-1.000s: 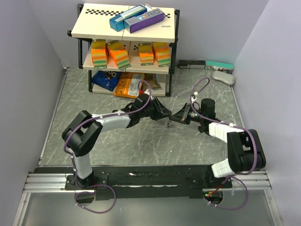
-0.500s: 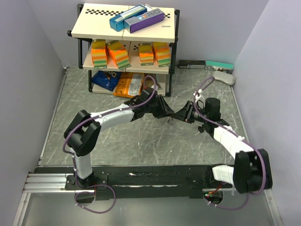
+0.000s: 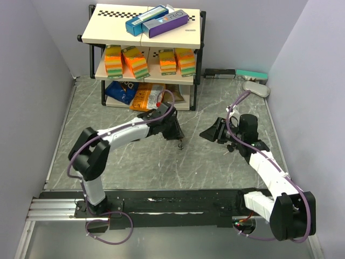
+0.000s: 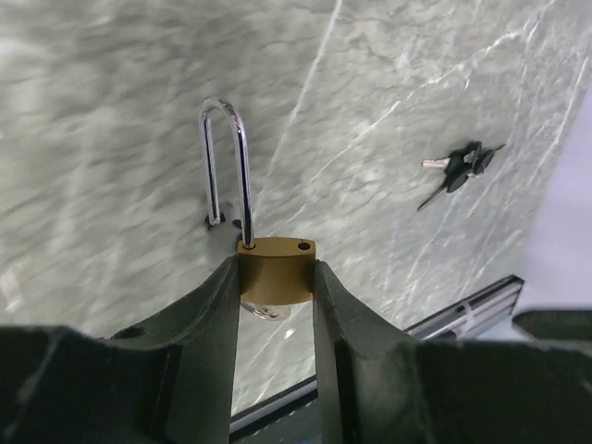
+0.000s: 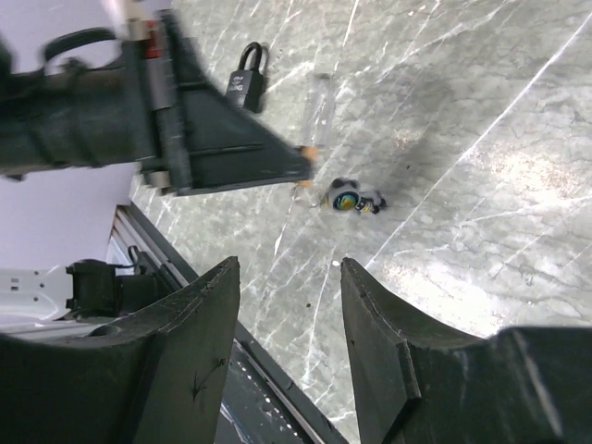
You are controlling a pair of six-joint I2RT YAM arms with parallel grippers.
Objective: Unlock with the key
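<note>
The brass padlock, now held at mid table, will go down from my left gripper on the marble floor (image 3: 156,131) in front of the orange snack bag.
A brass padlock (image 4: 276,270) sits between the fingers of my left gripper (image 4: 276,277), which is shut on its body. Its silver shackle (image 4: 227,157) stands swung open, with one leg out and the empty hole showing on top. In the top view the left gripper (image 3: 177,132) is at mid table. The key (image 4: 458,169), on a small dark bunch, hangs from the padlock (image 3: 181,144). My right gripper (image 3: 207,133) hangs to the right, apart from both, open and empty (image 5: 289,277), with the key (image 5: 356,199) still in the padlock beyond its tips.
A black three-level rack (image 3: 145,32) with coloured boxes and snack bags stands at the back. A white object (image 3: 256,89) and a long box (image 3: 237,74) lie at the back right. Grey walls close both sides.
My right gripper opened and pulled back to the right, away from the padlock. The key stays in the padlock. The left gripper drew the padlock back and leftwards.
</note>
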